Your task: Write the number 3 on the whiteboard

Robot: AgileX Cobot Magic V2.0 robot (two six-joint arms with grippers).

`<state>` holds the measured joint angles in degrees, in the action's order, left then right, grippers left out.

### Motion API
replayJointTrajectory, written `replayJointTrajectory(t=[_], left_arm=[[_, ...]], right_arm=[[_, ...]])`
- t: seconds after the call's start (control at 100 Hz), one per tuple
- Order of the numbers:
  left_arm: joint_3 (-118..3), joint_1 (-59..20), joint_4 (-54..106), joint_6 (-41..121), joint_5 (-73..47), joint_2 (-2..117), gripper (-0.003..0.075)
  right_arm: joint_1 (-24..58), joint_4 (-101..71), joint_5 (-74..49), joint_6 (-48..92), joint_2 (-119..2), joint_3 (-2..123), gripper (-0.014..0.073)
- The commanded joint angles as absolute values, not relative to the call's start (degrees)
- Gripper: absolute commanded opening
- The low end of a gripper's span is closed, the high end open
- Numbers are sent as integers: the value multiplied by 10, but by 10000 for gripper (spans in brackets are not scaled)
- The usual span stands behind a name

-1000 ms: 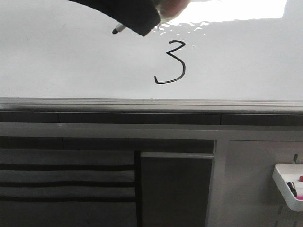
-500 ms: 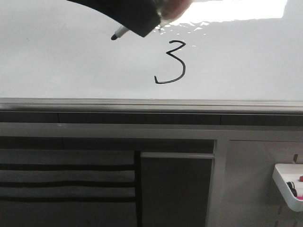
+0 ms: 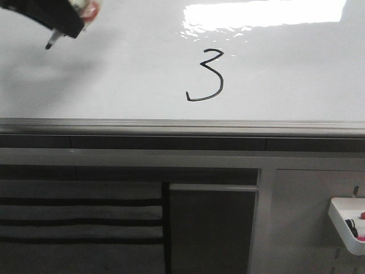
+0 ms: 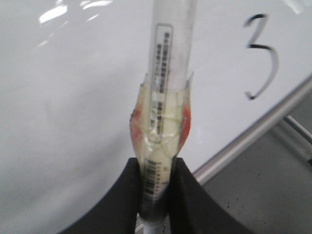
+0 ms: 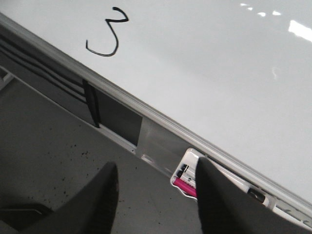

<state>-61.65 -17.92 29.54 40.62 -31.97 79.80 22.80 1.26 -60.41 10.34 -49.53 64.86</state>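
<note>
I should let go of the white marker with my left gripper on the blank whiteboard (image 3: 54,41) just below it, well away from the number 3.
A black hand-drawn number 3 (image 3: 206,75) stands on the glossy whiteboard (image 3: 285,68), below the bright light patch's left end. It also shows in the left wrist view as the number 3 (image 4: 262,58) and in the right wrist view as the number 3 (image 5: 108,35). My left gripper (image 3: 63,20) is at the board's upper left, far left of the digit, shut on a white marker (image 4: 168,83) wrapped in tape. The marker's black tip (image 3: 50,43) hangs just off the board. My right gripper (image 5: 156,190) is open and empty, away from the board.
A grey metal rail (image 3: 182,127) runs along the whiteboard's lower edge. A small white tray (image 3: 347,224) with pens hangs at the lower right; the tray (image 5: 187,176) lies between my right fingers' view. Dark panels and a slatted section (image 3: 80,220) sit below the rail.
My left gripper has swept left with the marker, from above the 3 to the board's upper left corner. The digit is unchanged.
</note>
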Motion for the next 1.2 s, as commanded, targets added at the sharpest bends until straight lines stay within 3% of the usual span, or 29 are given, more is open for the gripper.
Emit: replayJointTrajectory(t=[0.0,0.34,0.89,0.99,1.19], left_arm=[[-621,-148,325,383,-283,801,-18],[-620,-113,355,381,-262,833,-18],[-620,-113,355,372,-228,833,-8],[-620,-113,355,372,-229,833,67],[-620,-113,349,372,-230,833,344]], right_arm=[[211,18,-546,92,-451,630,320],[212,17,-517,92,-415,556,320],[212,17,-518,87,-415,551,320],[212,17,-518,87,-415,551,320],[212,17,-519,81,-415,551,320]])
